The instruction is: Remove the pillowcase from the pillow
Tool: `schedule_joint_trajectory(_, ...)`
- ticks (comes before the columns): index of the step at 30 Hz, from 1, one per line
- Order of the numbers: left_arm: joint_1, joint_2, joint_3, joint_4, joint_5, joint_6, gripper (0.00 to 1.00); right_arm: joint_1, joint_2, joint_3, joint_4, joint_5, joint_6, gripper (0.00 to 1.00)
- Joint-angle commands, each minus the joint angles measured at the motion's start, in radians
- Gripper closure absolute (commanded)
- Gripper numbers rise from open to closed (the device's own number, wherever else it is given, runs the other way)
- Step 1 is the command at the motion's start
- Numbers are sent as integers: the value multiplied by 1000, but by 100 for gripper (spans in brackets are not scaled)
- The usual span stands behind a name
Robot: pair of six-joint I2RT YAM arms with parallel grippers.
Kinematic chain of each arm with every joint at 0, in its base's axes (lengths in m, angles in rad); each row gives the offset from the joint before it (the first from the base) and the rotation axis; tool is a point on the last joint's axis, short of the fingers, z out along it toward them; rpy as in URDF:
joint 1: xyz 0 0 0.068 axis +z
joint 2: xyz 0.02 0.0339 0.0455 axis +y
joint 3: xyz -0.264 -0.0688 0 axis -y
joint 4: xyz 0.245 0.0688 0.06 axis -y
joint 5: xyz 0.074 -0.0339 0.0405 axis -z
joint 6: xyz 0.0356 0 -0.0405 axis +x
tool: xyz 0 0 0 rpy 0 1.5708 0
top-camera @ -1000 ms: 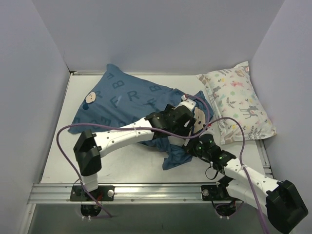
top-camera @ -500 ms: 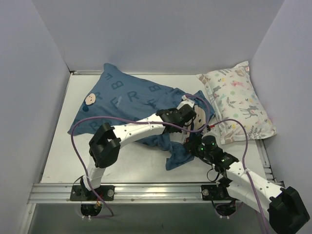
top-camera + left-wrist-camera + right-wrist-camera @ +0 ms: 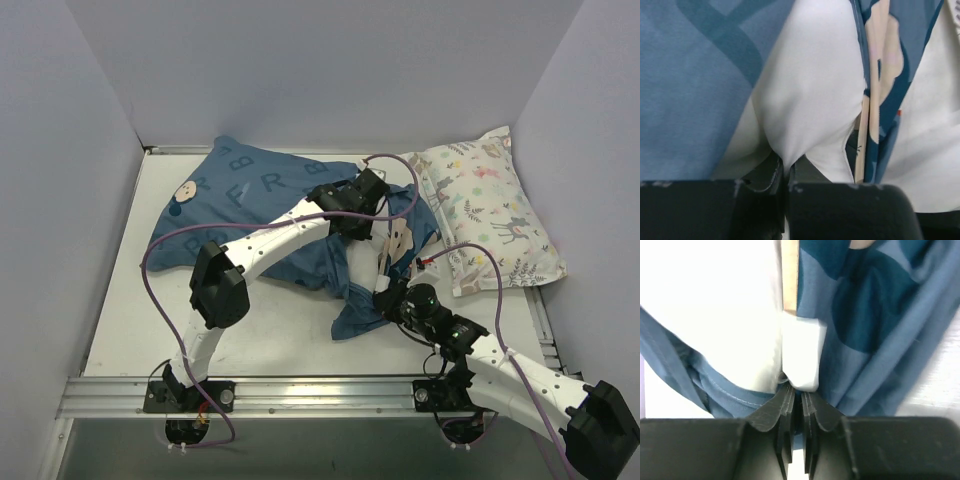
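Observation:
I have the pillowcase by its blue edge in my right gripper while loose cloth bunches beside the pillow, so I will open that gripper and take that bunched cloth [image 3: 419, 217].
The teal-blue lettered pillowcase [image 3: 270, 200] lies across the middle of the table, bunched at its right end. My left gripper [image 3: 375, 222] reaches into that open end. In the left wrist view it [image 3: 785, 167] is shut on a pinch of the white pillow [image 3: 810, 85], with pillowcase [image 3: 695, 85] cloth on both sides. My right gripper [image 3: 385, 293] sits at the hanging lower flap. In the right wrist view it [image 3: 795, 387] is shut on the pillowcase [image 3: 875, 315] edge beside a small white tag [image 3: 802, 350]. Most of the pillow is hidden inside the cover.
A smaller white pillow with a deer-and-leaf print [image 3: 490, 205] lies at the back right, close to the right wall. Walls enclose the table on the left, back and right. A metal rail [image 3: 300, 392] runs along the near edge by the arm bases.
My left gripper has shut on the white pillow and moved toward the back of the table. The pillowcase's open end has shifted back with it. My right gripper stays on the lower flap.

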State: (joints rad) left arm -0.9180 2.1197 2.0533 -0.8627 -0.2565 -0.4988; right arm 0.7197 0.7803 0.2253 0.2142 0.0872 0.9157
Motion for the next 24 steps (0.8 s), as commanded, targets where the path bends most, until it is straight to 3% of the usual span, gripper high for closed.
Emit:
schedule_joint_trajectory(1,82,29,167,94,28,-50,100,32,19,-41,-92,-3,6,91)
schedule_joint_trajectory(5,110,42,245,50,89,-61,100,29,77,-35,-61,26,11,96)
schedule_joint_trajectory(13,177,-122,160,24,319,-49,100,-5,275,101,-41,129,-44,99)
schedule_joint_trajectory(17,188,-303,-103,72,399,-17,100,-186,307,155,-27,20,-95,99)
schedule_joint_trajectory(18,197,-384,-239,94,455,-15,100,-224,313,192,-29,19,-112,97)
schedule_joint_trajectory(21,212,-524,-474,174,535,-29,100,-262,367,267,-75,34,-164,93)
schedule_joint_trajectory(24,209,-622,-666,244,591,-44,100,-298,445,342,-70,-47,-187,88)
